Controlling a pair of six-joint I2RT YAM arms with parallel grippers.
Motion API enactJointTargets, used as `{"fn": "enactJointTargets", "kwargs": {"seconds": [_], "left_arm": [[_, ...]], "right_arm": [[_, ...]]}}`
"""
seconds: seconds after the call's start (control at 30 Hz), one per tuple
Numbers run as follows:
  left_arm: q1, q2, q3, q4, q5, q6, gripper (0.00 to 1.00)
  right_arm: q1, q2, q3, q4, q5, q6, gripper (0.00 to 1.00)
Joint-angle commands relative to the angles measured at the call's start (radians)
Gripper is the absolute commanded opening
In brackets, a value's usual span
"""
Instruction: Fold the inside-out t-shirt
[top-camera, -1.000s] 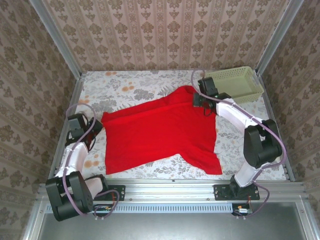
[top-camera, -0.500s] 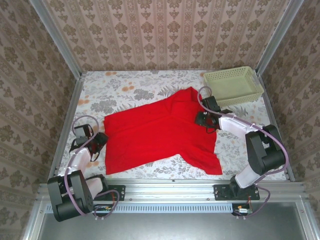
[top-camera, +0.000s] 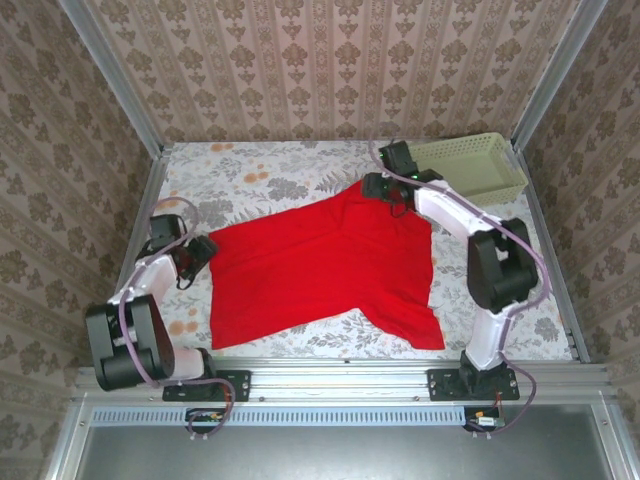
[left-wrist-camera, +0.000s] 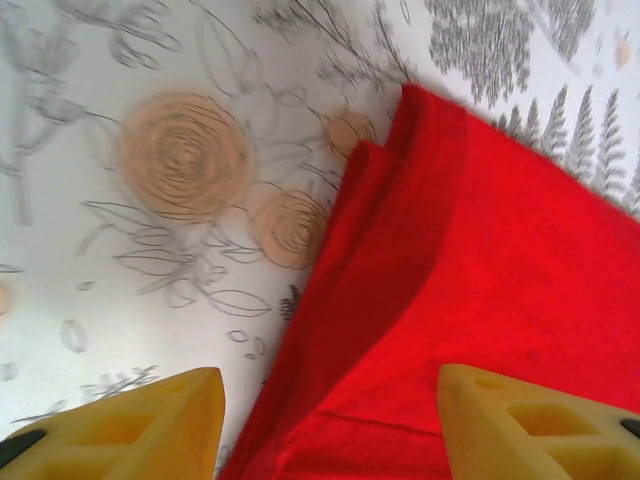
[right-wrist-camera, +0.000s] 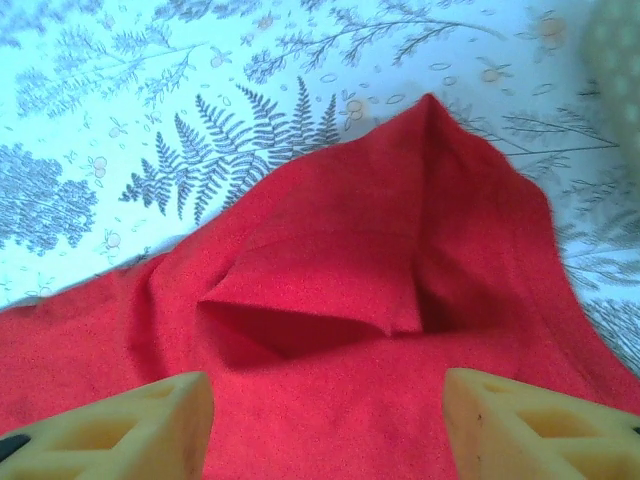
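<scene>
I should use my left gripper to pinch the t-shirt's layered edge (left-wrist-camera: 330, 290) beside the doubled-over corner of the t-shirt and pull that corner out flat before folding.
The inside-out t-shirt (top-camera: 320, 265) lies spread on the flowered table, plain bright red, one sleeve trailing to the near right. My left gripper (top-camera: 203, 250) sits at the shirt's left edge. In the left wrist view it (left-wrist-camera: 330, 430) is open, its yellow fingertips (left-wrist-camera: 130, 425) wide apart over the layered red hem (left-wrist-camera: 400, 230). My right gripper (top-camera: 378, 187) hovers at the shirt's far corner. The right wrist view shows this gripper (right-wrist-camera: 325, 425) open above a raised fold of red cloth (right-wrist-camera: 330, 300). Neither holds any cloth.
A pale green basket (top-camera: 470, 165) stands at the back right corner, close behind the right arm. Patterned walls and metal rails (top-camera: 150, 200) ring the flowered tabletop (top-camera: 250, 180). Bare table runs along the back and the left of the shirt.
Both grippers have gone from shut to open. The left one dipped toward me, then came back to the shirt's left edge. The right one swung near, then out to the far corner.
</scene>
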Motion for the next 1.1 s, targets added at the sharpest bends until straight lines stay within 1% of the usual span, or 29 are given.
{"fn": "enactJointTargets", "kwargs": {"seconds": [0.0, 0.1, 0.2, 0.3, 0.37, 0.4, 0.5, 0.57, 0.67, 0.73, 0.8, 0.87, 0.93, 0.97, 1.0, 1.03, 1.07], "left_arm": [[-0.032, 0.075, 0.046, -0.067, -0.048, 0.040, 0.59], [-0.034, 0.114, 0.038, -0.052, -0.056, 0.035, 0.59], [-0.037, 0.123, 0.024, -0.035, -0.064, 0.033, 0.58], [-0.038, 0.135, 0.025, -0.035, -0.067, 0.036, 0.54], [-0.038, 0.143, 0.027, -0.039, -0.068, 0.036, 0.51], [-0.037, 0.142, 0.024, -0.039, -0.067, 0.034, 0.50], [-0.037, 0.136, 0.016, -0.033, -0.063, 0.031, 0.47], [-0.039, 0.130, 0.012, -0.035, -0.067, 0.031, 0.44], [-0.039, 0.118, 0.004, -0.042, -0.067, 0.032, 0.39], [-0.039, 0.102, -0.002, -0.043, -0.064, 0.032, 0.34], [-0.039, 0.075, -0.007, -0.047, -0.058, 0.035, 0.27], [-0.044, 0.039, -0.014, -0.057, -0.061, 0.041, 0.24], [-0.049, -0.006, -0.021, -0.076, -0.079, 0.047, 0.21], [-0.051, -0.031, -0.027, -0.084, -0.083, 0.053, 0.19], [-0.050, -0.058, -0.032, -0.093, -0.085, 0.059, 0.18], [-0.051, -0.079, -0.038, -0.105, -0.089, 0.063, 0.18], [-0.052, -0.104, -0.043, -0.119, -0.096, 0.066, 0.19]], "right_arm": [[0.012, 0.093, 0.101, -0.131, 0.095, -0.073, 0.64], [0.012, 0.145, 0.136, -0.153, 0.137, -0.110, 0.68], [0.011, 0.179, 0.138, -0.156, 0.148, -0.141, 0.72], [0.010, 0.207, 0.142, -0.156, 0.135, -0.155, 0.72], [0.011, 0.214, 0.134, -0.190, 0.118, -0.152, 0.68], [0.010, 0.212, 0.124, -0.189, 0.112, -0.150, 0.65], [0.010, 0.191, 0.077, -0.174, 0.094, -0.147, 0.50], [0.010, 0.161, 0.041, -0.167, 0.096, -0.138, 0.34], [0.010, 0.096, -0.022, -0.165, 0.112, -0.123, 0.16], [0.010, 0.054, -0.055, -0.142, 0.117, -0.113, 0.07], [0.011, 0.012, -0.084, -0.140, 0.119, -0.102, 0.02], [0.011, -0.032, -0.118, -0.132, 0.114, -0.092, 0.01], [0.011, -0.073, -0.147, -0.131, 0.112, -0.086, 0.02], [0.011, -0.093, -0.161, -0.133, 0.111, -0.084, 0.05], [0.010, -0.111, -0.178, -0.134, 0.113, -0.079, 0.13], [0.009, -0.129, -0.195, -0.132, 0.118, -0.072, 0.23], [0.008, -0.145, -0.213, -0.127, 0.120, -0.062, 0.29]]}}
